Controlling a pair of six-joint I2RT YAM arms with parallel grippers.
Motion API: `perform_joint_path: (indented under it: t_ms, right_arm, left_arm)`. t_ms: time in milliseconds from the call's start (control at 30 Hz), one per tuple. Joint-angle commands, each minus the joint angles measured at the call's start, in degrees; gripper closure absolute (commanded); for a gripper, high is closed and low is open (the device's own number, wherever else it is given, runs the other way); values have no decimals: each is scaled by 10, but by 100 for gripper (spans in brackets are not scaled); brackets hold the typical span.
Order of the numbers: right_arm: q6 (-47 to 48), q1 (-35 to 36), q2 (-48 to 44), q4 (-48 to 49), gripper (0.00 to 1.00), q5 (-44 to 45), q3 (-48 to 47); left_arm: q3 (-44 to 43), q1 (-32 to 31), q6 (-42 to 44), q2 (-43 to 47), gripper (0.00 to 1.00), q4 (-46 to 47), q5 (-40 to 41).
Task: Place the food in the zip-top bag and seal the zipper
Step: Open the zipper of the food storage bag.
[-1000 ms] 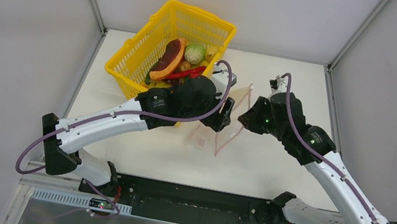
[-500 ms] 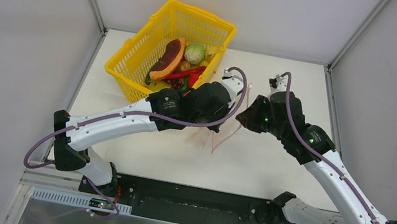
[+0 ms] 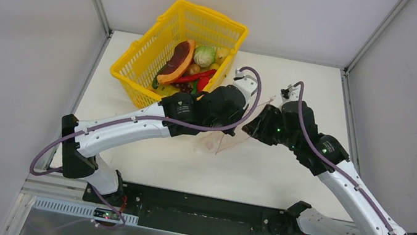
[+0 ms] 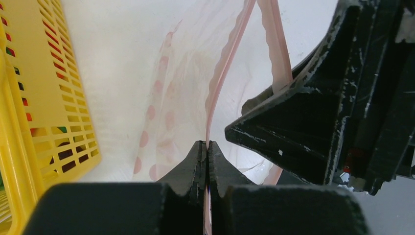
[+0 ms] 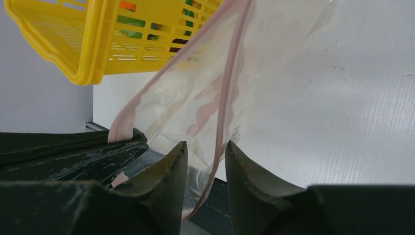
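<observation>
The bag's loose zipper strip sits between my right gripper's open fingers; it should pinch that zipper strip (image 5: pixel 218 152) firmly before my left gripper gets food.
The clear, pink-dotted zip-top bag (image 3: pixel 212 144) hangs between the two grippers at the table's middle, its lower part on the table. My left gripper (image 4: pixel 206 143) is shut on the pink zipper (image 4: pixel 221 73) at one side of the mouth. My right gripper (image 5: pixel 205 147) is open; the other zipper strip (image 5: pixel 227 73) runs loosely between its fingers. The two grippers stand close together, right gripper (image 3: pixel 256 125) beside left gripper (image 3: pixel 236 125). The food lies in the yellow basket: a melon slice (image 3: pixel 177 61), a cabbage (image 3: pixel 204 56) and a red piece (image 3: pixel 194 78). I see no food inside the bag.
The yellow lattice basket (image 3: pixel 140 57) stands at the back left, close behind the left gripper, and its wall (image 4: pixel 29 98) fills the left edge of the left wrist view. White table (image 3: pixel 285 172) lies to the right and front. Side walls enclose the table.
My left gripper moved right and shut on the bag's zipper edge. My right gripper opened from its grip on the other edge, and the bag sagged lower.
</observation>
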State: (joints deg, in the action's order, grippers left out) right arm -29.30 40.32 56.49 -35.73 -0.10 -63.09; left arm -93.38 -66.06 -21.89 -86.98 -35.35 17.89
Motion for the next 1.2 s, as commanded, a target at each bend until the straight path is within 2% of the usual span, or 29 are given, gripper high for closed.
perform_joint_path:
  t_ms: [0,200,333,500,700,900,1000,1067,1167]
  right_arm:
    - [-33,-2,-32,27,63,-20,6]
    - [-42,-2,-57,10,57,-19,-2]
    - [-38,-2,-56,9,59,-17,1]
    - [-39,-2,-45,16,73,-27,6]
    - [-34,-2,-58,0,80,-9,-4]
    - [-17,-2,-61,-25,94,18,-14]
    - [-10,-2,-55,-33,73,14,-19]
    - [-10,-2,-54,-32,62,16,-19]
    - [-14,-2,-51,-29,61,27,-16]
  left_arm:
    - [-1,-7,-25,-2,100,8,38]
    - [-2,-7,-16,1,100,0,55]
    - [0,-9,-15,1,100,8,39]
    - [0,-11,-12,1,100,6,36]
    - [6,-11,-13,6,100,3,46]
    - [9,-11,-13,8,100,2,52]
    - [10,-11,-9,9,100,8,43]
    - [8,-13,1,8,100,14,32]
    - [0,-23,15,1,100,15,32]
